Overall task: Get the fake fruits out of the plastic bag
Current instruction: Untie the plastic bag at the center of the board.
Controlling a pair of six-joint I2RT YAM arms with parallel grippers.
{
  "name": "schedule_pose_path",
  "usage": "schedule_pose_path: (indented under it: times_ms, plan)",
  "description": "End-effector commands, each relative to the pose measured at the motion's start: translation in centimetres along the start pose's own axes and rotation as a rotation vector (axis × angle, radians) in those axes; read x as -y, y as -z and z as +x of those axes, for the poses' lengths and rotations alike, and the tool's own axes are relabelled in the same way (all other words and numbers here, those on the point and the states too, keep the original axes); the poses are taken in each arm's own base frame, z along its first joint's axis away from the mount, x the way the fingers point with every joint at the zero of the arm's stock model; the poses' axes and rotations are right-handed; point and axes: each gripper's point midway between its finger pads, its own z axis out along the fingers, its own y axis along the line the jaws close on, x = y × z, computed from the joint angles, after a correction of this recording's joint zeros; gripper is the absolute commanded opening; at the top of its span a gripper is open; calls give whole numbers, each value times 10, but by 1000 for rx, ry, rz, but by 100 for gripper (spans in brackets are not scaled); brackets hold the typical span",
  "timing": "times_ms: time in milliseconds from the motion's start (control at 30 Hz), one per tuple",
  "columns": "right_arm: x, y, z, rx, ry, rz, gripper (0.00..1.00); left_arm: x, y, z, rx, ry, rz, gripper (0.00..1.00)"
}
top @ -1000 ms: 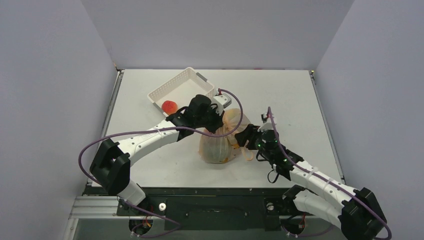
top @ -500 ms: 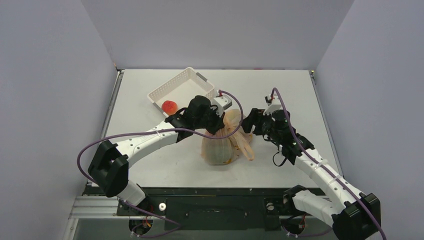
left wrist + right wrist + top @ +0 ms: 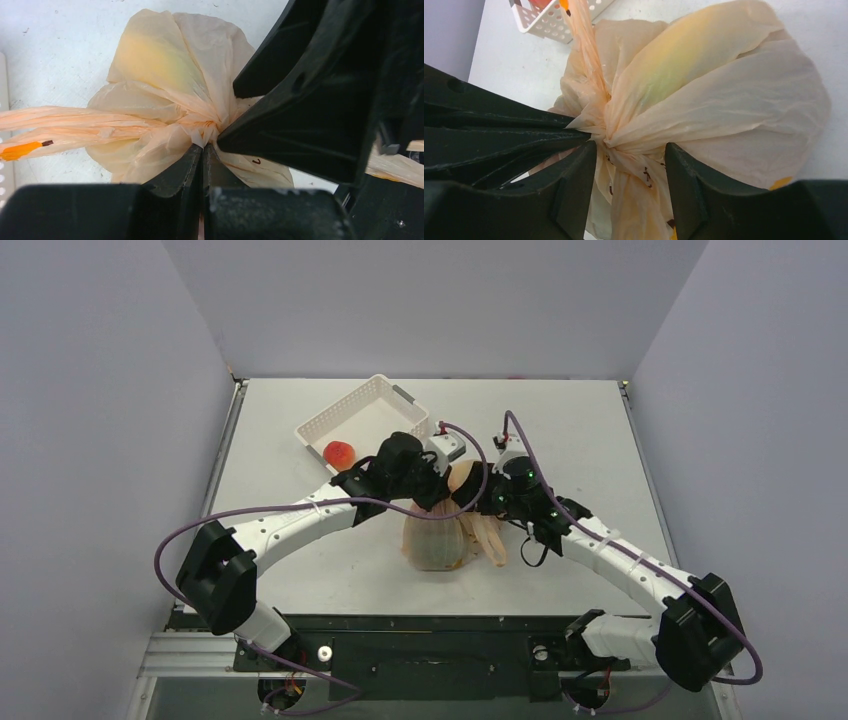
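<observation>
Next, my right gripper takes the bag's loose side [image 3: 676, 90] and spreads it open, because the plastic bag's twisted neck is bunched tight at my left gripper.
The pale-orange plastic bag [image 3: 436, 537] stands knotted at the table's middle. Its fruits are hidden inside; only a yellow-green tint shows through the film in the left wrist view [image 3: 150, 55] and the right wrist view [image 3: 674, 65]. My left gripper [image 3: 433, 494] is shut on the bag's gathered neck, as the left wrist view [image 3: 202, 146] shows. My right gripper [image 3: 470, 499] is open at the same knot from the right. In the right wrist view [image 3: 631, 156] its fingers stand on either side of the twisted neck, with a loop handle [image 3: 584, 45] running up and away.
A white latticed basket [image 3: 372, 403] stands behind and to the left of the bag, with an orange-red peach [image 3: 340, 452] in it. Its corner shows in the right wrist view [image 3: 546, 22]. The two grippers nearly touch at the knot.
My right arm has swung from the bag's right side up and to the left, to the knot. My left gripper has kept its hold and barely moved.
</observation>
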Motion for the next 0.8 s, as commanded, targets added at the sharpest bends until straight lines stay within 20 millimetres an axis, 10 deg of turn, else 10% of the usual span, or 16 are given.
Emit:
schedule_pose_path:
  times_ms: [0, 233, 467, 767]
  plan:
    - [-24, -9, -27, 107, -48, -24, 47, 18, 11, -25, 78, -41, 61, 0]
    - [-3, -1, -37, 234, -164, 24, 16, 24, 12, -23, 76, -65, 56, 0]
    - [-17, -3, -42, 225, -218, -99, 37, 27, 11, -23, 71, -65, 71, 0]
    - [-5, -6, -39, 200, -224, -40, 37, 30, 10, -20, 60, -74, 77, 0]
